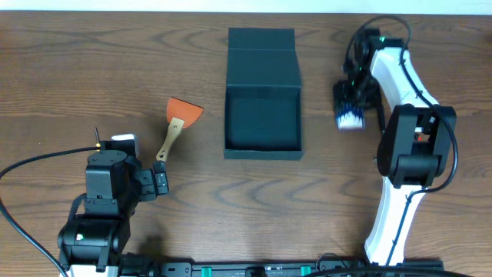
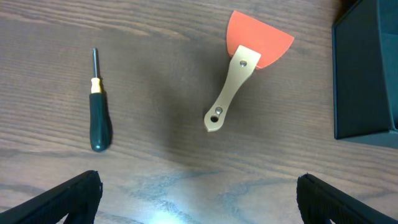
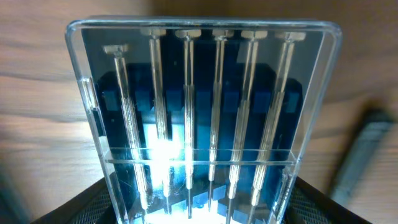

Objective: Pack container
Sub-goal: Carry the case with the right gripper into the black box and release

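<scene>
The clear case, now held beside the container, will be let go of by my right gripper, flat on the middle of the open container's bottom [image 1: 264, 121].
The container [image 1: 263, 115], a dark teal-grey box, lies open at the table's middle with its flap lid [image 1: 262, 49] folded back; its corner [image 2: 367, 68] shows in the left wrist view. My right gripper [image 1: 350, 94] hangs right of the container, shut on a clear case of several small screwdrivers [image 3: 202, 106] with a blue insert, also visible from above [image 1: 350, 118]. Its fingers [image 3: 87, 202] press the case's lower sides. My left gripper [image 2: 199, 205] stands open at the lower left over bare wood, short of an orange scraper [image 2: 245, 68] and a dark-handled screwdriver [image 2: 99, 118].
The scraper [image 1: 178, 123] lies between my left arm and the container, wooden handle toward me. The screwdriver's tip [image 1: 97, 137] pokes out beside the left arm. A blurred grey bar [image 3: 367, 149] lies on the table right of the case. Cables trail at the left edge.
</scene>
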Robot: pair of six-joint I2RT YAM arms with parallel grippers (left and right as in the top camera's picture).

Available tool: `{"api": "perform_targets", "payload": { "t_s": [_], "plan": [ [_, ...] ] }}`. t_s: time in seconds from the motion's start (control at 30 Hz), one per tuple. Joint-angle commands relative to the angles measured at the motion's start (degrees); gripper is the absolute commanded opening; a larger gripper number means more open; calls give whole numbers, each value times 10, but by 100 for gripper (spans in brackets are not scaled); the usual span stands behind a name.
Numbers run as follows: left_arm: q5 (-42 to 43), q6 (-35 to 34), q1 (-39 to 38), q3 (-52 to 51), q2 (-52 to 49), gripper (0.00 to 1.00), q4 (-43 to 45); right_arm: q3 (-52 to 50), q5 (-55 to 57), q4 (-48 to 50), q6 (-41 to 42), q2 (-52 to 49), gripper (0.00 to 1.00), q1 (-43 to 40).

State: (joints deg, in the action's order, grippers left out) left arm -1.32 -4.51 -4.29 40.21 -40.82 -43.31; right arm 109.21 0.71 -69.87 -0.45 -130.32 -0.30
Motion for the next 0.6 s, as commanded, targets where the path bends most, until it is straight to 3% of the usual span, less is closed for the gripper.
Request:
{"api": "perform_targets", "payload": {
  "t_s": [0.0,0.23,0.57],
  "plan": [
    [-2,-3,-1,13,1,99,-1,73,-1,-19,-37,47,1,31],
    [-2,-3,-1,13,1,98,-1,111,-1,-46,-118,117,1,115],
    [-2,-3,-1,13,1,99,-1,105,-3,-85,-318,140,1,280]
  ]
}}
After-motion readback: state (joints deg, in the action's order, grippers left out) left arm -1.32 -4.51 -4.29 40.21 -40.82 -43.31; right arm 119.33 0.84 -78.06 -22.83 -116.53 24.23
